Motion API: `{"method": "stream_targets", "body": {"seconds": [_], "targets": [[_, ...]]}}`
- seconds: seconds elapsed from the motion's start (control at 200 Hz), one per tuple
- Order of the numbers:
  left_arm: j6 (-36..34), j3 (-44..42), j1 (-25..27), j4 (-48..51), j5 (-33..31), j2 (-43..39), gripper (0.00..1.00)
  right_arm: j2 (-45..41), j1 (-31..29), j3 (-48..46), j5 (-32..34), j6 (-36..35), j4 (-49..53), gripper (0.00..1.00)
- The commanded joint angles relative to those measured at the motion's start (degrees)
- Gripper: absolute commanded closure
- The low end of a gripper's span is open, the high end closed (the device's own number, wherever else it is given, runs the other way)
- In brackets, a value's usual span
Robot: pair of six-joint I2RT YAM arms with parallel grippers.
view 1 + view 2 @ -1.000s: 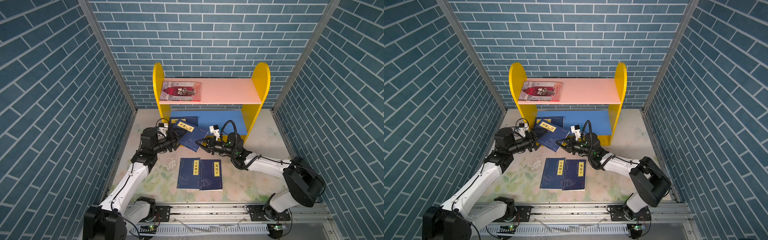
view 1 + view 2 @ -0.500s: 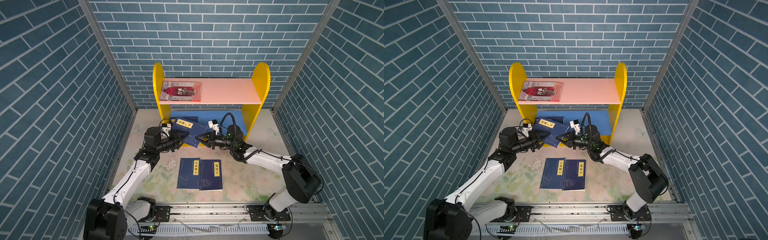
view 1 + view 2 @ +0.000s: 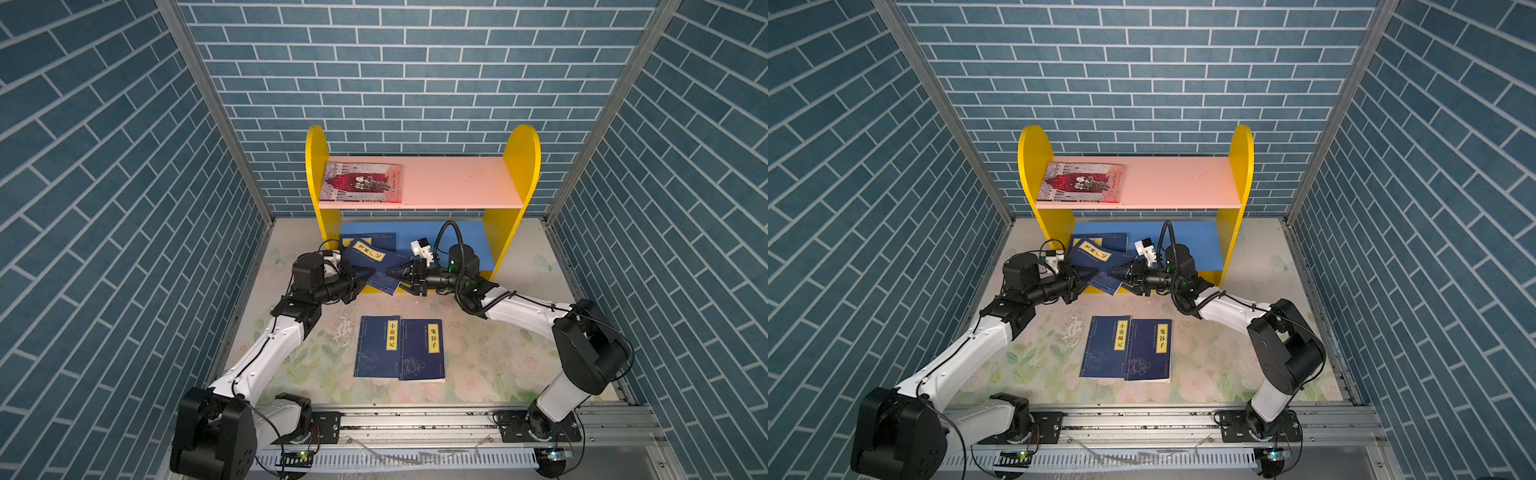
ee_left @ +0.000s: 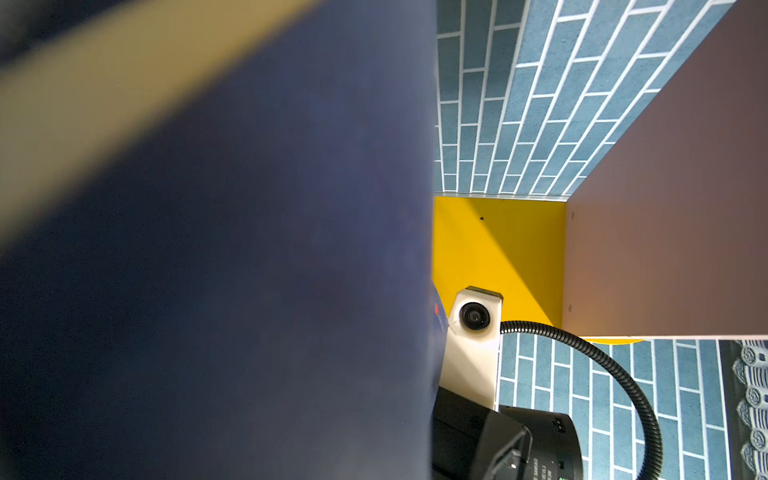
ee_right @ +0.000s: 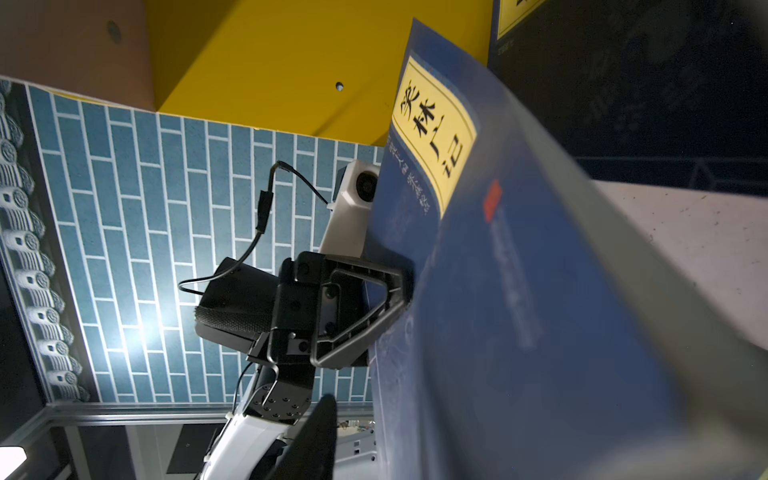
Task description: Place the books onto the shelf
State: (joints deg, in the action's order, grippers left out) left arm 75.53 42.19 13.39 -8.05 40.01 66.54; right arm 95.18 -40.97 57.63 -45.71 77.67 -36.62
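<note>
The navy book in my left gripper lies at a slant across the lower board. My right gripper will first take the book's free edge (image 3: 407,261) and turn it square.
A tilted navy book (image 3: 368,259) (image 3: 1096,259) (image 5: 519,291) with a yellow label hangs in front of the shelf's blue lower board (image 3: 457,237). My left gripper (image 3: 368,276) (image 3: 1090,277) (image 5: 405,286) is shut on its left edge. On the book's right side my right gripper (image 3: 395,279) (image 3: 1115,279) stands open, one finger (image 5: 316,436) apart from the cover. The same book (image 4: 208,270) fills the left wrist view and hides the left jaws there. Another navy book (image 3: 382,239) lies on the lower board. Two navy books (image 3: 376,347) (image 3: 422,349) lie side by side on the table. An illustrated book (image 3: 361,183) lies on the pink upper board (image 3: 457,183).
The shelf's yellow sides (image 3: 521,166) (image 3: 316,166) stand against the back brick wall. Brick-patterned walls (image 3: 124,208) close in left and right. A metal rail (image 3: 415,419) with both arm bases runs along the front edge. The floral table mat (image 3: 498,357) lies under everything.
The left gripper has closed on the navy book's edge and the right gripper has opened from it. The book stayed nearly in place in front of the shelf.
</note>
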Motion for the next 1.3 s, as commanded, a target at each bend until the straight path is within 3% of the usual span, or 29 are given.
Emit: {"method": "stream_targets", "body": {"seconds": [0.0,0.27,0.365,0.495,0.585,0.655,0.755,0.87,1.035,1.295], "targets": [[-0.3,0.3,-0.5,-3.6,-0.1,1.1,1.0,-1.8,0.4,-0.6,1.9,-1.2,-3.9,0.45],[0.8,1.4,-0.4,-9.0,0.1,3.7,1.0,-1.4,0.3,-4.8,6.3,3.5,-13.6,0.46],[1.1,1.2,-0.4,-9.0,0.2,3.9,1.0,-0.7,0.4,-4.2,6.9,3.6,-14.4,0.51],[0.9,0.8,-0.4,-8.3,0.2,3.1,0.96,1.1,0.4,-2.3,6.2,3.9,-15.0,0.65],[0.7,0.7,-0.4,-7.8,0.5,2.6,0.85,2.4,0.4,-1.1,5.4,4.1,-15.3,0.86],[0.4,0.5,-0.4,-7.1,0.5,1.9,0.67,3.1,0.8,-0.7,4.6,4.1,-15.3,0.94],[-1.9,0.7,-0.7,-2.2,0.1,0.1,0.44,3.4,2.2,-0.8,3.5,4.0,-15.3,1.0],[-8.3,1.5,-3.5,11.7,-2.0,-4.0,0.37,3.4,4.4,-0.8,1.0,3.8,-14.9,1.0],[-10.8,0.9,-7.5,17.5,-0.3,-7.7,0.35,4.2,6.0,3.5,-4.8,-0.9,-5.3,1.0],[-10.1,0.6,-8.0,17.0,1.3,-7.6,0.35,5.8,6.1,14.1,-8.7,-18.1,22.5,1.0]]}}
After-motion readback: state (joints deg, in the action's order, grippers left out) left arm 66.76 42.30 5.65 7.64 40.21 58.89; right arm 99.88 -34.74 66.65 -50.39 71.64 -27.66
